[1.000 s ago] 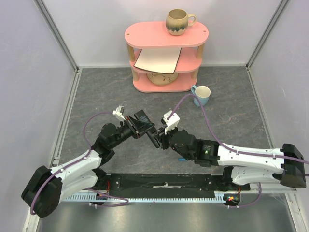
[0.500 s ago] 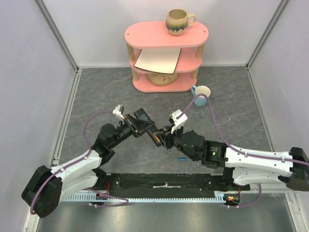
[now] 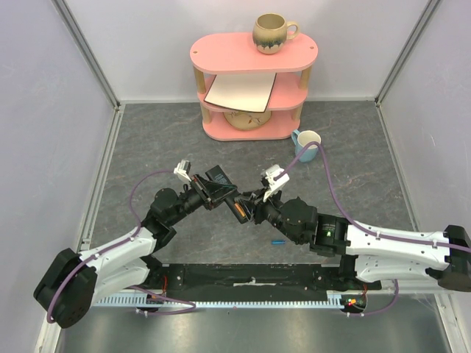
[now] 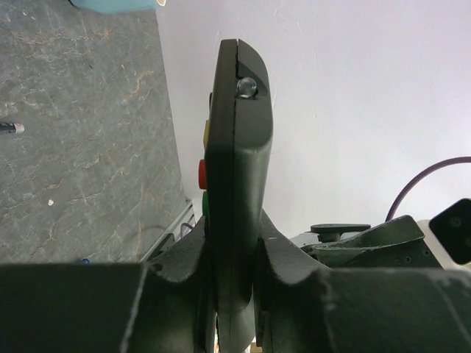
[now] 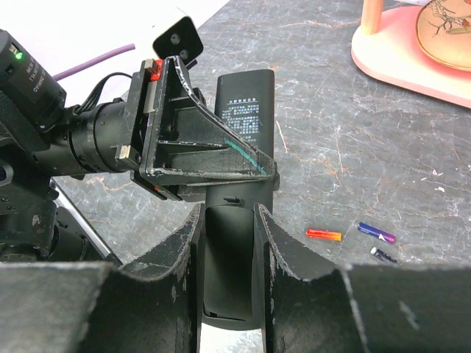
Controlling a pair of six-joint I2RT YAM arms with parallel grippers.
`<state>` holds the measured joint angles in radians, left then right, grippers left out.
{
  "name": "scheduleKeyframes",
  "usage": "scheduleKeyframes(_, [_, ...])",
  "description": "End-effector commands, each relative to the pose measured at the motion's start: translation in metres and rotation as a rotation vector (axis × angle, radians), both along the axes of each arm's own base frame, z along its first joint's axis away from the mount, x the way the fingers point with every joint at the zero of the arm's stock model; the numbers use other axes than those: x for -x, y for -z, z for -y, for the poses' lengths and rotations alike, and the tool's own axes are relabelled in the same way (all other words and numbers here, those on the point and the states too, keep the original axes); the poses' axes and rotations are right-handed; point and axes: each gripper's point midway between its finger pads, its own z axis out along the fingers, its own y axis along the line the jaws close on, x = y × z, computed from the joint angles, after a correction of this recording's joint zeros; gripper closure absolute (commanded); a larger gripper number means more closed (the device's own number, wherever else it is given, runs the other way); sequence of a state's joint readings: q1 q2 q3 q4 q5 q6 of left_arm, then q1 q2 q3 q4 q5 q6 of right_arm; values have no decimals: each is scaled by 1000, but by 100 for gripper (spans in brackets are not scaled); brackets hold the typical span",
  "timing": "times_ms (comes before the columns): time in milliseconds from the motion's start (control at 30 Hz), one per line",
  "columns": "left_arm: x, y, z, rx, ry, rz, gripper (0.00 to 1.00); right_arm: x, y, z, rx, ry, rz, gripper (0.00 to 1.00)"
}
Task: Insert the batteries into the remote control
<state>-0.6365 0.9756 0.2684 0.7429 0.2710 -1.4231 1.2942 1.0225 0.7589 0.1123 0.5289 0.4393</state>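
The robot's right gripper should release the black plate near the blue battery (image 3: 284,214), on the side towards the light-blue cup.
The slim black remote control (image 4: 237,140) is held off the table, edge-on in the left wrist view with coloured buttons on its left side. My left gripper (image 4: 234,246) is shut on it near the middle. My right gripper (image 5: 228,235) is shut on the remote control (image 5: 243,118)'s battery cover, which has come off the near end. In the top view the two grippers (image 3: 221,193) (image 3: 250,209) meet at the remote control (image 3: 237,209). Three batteries lie on the table: red-orange (image 5: 324,234), blue (image 5: 377,233) and a dark one (image 5: 384,255). A blue battery (image 3: 277,241) shows beside my right arm.
A pink three-tier shelf (image 3: 252,84) stands at the back with a brown mug (image 3: 272,33) on top, a flat board and a bowl inside. A light-blue cup (image 3: 307,143) sits to its right front. Walls close the sides.
My right arm has risen, its gripper pulling the battery cover off the remote's end. The blue battery beside it has come into full view. The left arm has barely moved.
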Motion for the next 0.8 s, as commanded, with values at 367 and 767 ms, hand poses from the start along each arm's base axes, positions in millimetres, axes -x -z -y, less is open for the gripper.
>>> scheduleKeyframes(367, [-4, -44, 7, 129, 22, 17, 98, -3, -29, 8, -150, 48, 118, 100])
scheduleKeyframes(767, [3, 5, -8, -39, -33, 18, 98, -48, 4, 76, 200, 342, 27, 100])
